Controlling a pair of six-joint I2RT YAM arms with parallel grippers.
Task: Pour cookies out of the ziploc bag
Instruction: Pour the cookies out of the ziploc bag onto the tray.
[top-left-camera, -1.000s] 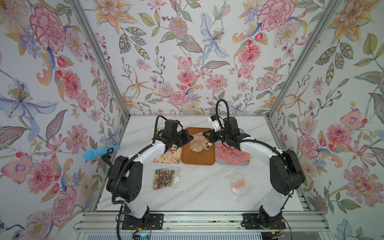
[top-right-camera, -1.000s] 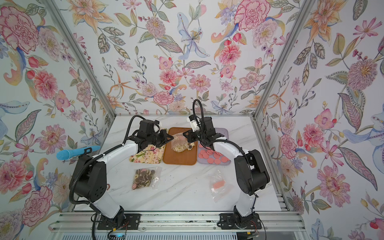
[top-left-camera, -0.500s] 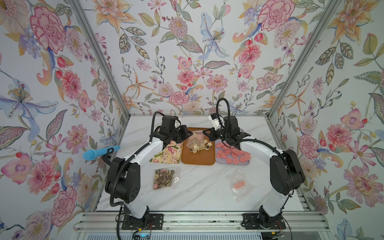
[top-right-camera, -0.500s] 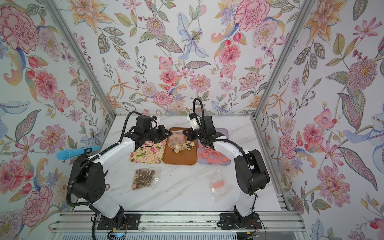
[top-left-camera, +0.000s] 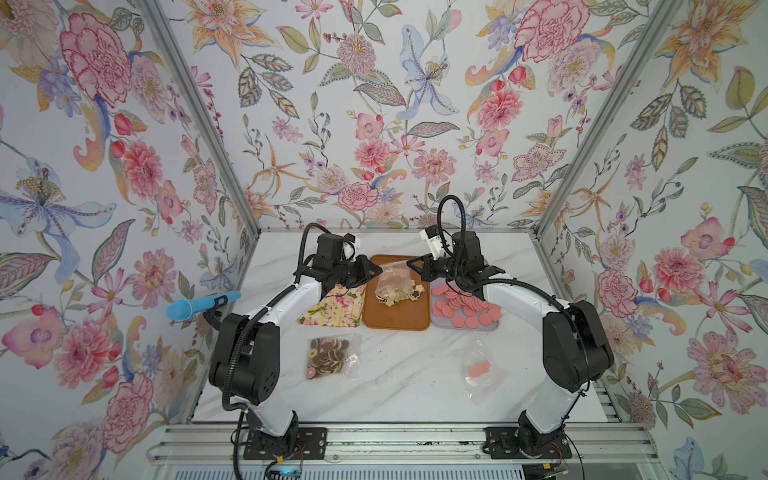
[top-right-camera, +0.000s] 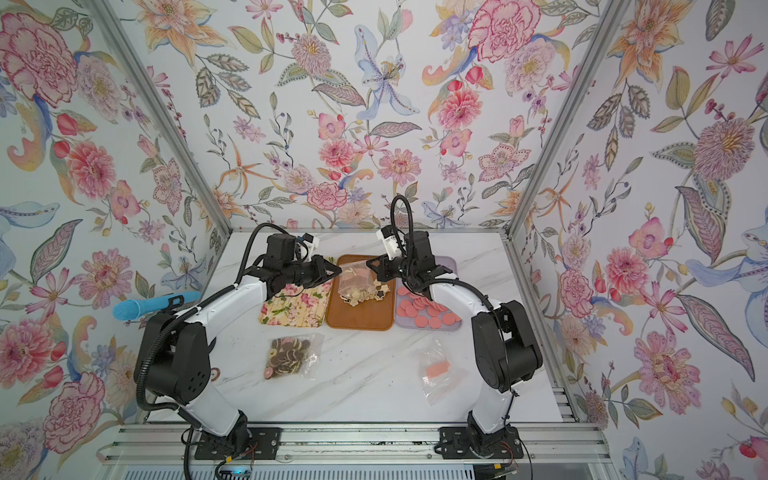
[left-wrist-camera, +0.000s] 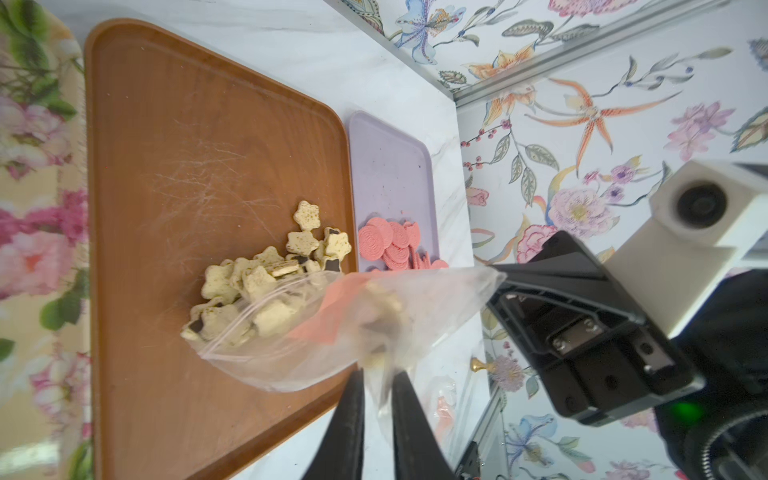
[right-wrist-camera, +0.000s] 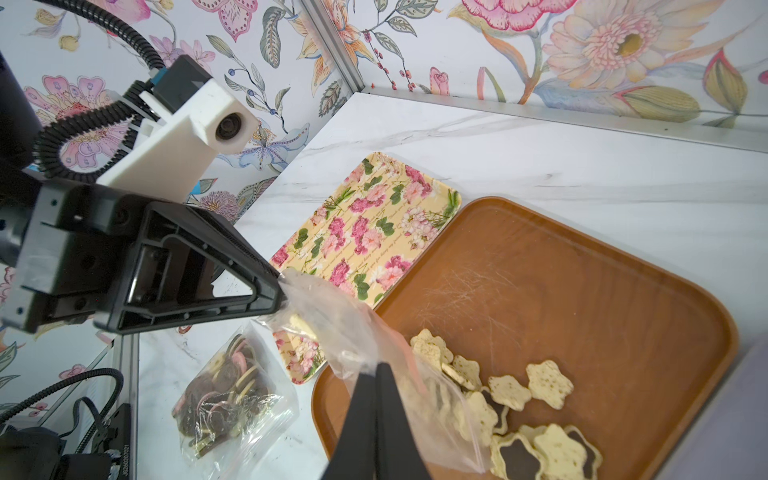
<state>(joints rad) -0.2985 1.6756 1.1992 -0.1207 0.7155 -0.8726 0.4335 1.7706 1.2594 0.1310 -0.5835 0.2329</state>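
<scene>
A cookie is in the bag's folded corner by my left gripper, so my left gripper should open, grab the bag's bottom edge (top-left-camera: 387, 268) farther in and lift.
A clear ziploc bag (top-left-camera: 392, 276) hangs mouth-down over the brown tray (top-left-camera: 395, 318), stretched between my two grippers. Cream and dark star-shaped cookies (left-wrist-camera: 266, 270) lie heaped on the tray at the bag's mouth, and some are still inside. My left gripper (left-wrist-camera: 378, 374) is at one bottom corner of the bag. Its jaws stand slightly apart, with bag film lying in the gap. My right gripper (right-wrist-camera: 376, 365) is shut on the other bottom corner. In both top views the grippers (top-left-camera: 376, 270) (top-left-camera: 411, 264) face each other across the bag (top-right-camera: 353, 280).
A floral tray (top-left-camera: 332, 309) lies left of the brown one. A lilac tray (top-left-camera: 440, 324) with pink rounds lies to its right. A bag of dark cookies (top-left-camera: 330, 355) and a nearly empty bag (top-left-camera: 482, 370) lie nearer the front. A blue tool (top-left-camera: 203, 303) sticks out from the left wall.
The bag was lifted and tipped, and star cookies spilled onto the brown tray. My left gripper's jaws have parted a little. The right gripper stays shut.
</scene>
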